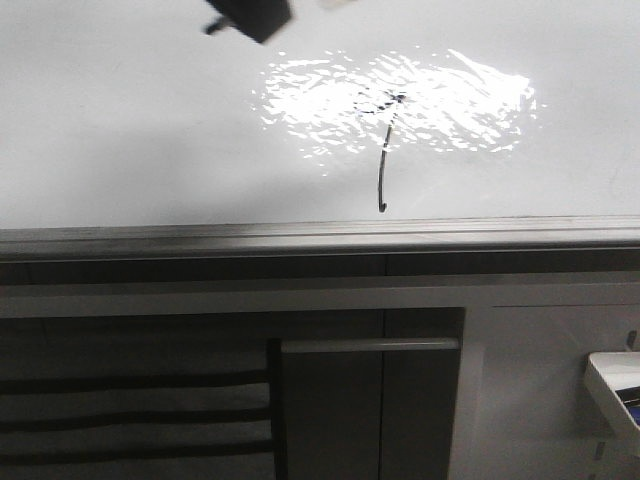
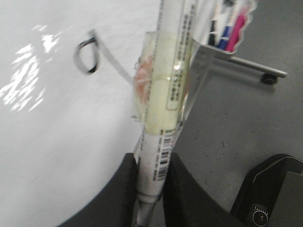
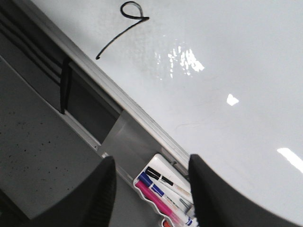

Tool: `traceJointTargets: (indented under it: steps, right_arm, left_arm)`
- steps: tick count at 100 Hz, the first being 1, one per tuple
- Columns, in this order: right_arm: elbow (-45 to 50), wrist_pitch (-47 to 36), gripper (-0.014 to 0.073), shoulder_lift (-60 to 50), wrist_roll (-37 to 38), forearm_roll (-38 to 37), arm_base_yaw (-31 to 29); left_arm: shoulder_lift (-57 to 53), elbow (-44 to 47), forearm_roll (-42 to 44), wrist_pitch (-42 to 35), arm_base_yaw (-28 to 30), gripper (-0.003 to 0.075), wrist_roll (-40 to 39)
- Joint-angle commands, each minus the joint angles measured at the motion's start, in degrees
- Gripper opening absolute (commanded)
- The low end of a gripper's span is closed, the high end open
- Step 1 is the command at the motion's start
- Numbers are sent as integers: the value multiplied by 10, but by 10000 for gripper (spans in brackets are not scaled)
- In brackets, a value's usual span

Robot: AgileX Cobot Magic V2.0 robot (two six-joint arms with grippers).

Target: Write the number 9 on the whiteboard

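Observation:
I will put the white marker down on the whiteboard's bare far end [image 1: 8,85], away from the 9, with my left gripper.
The whiteboard [image 1: 150,120] is glossy white with a bright glare patch and a grey metal edge strip [image 1: 300,238]. The number 9 [image 1: 384,165] is a thin black stroke, a faint loop in the glare above a long tail with a hooked end. It also shows in the left wrist view [image 2: 87,56] and the right wrist view [image 3: 124,26]. My left gripper [image 2: 151,189] is shut on a white marker [image 2: 158,151] wrapped in yellowish tape, beside the 9's tail; its tip is out of view. My right gripper [image 3: 151,194] is open and empty, off the board's edge.
A white tray [image 3: 159,157] of coloured markers hangs below the board's edge, under my right gripper; it also shows in the front view [image 1: 615,385] and the left wrist view [image 2: 246,61]. Dark cabinet panels [image 1: 330,410] lie below the edge strip. A dark arm part [image 1: 250,15] sits at the top.

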Motion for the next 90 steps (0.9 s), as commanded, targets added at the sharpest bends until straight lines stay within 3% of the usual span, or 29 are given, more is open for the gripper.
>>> traceJointTargets:
  steps: [1,9,19,36,56,90]
  right_arm:
    - [-17,-30,311,-6,12,-20,-2]
    - [-17,-30,311,-6,12,-20,-2]
    - [-17,-30,312,-6,13,-20,-2]
    - [-17,-31,311,-6,25,-20,-2]
    - [-10,-35,311,-6,29,-20,-2]
    - [5,-41,311,-5,31,-18,-2]
  left_arm:
    - [-57,4,64,14,28,-20,-108]
    - [-100,54,107,1,57,-20,-158]
    - [-160,129,140,-70,98,-20,-224]
    - [-207,242,136,-206,183,-20,-289]
    - [-183,306,74,-341,268,-20,-320]
    - [-109,310,46,-406,280,-20,-320]
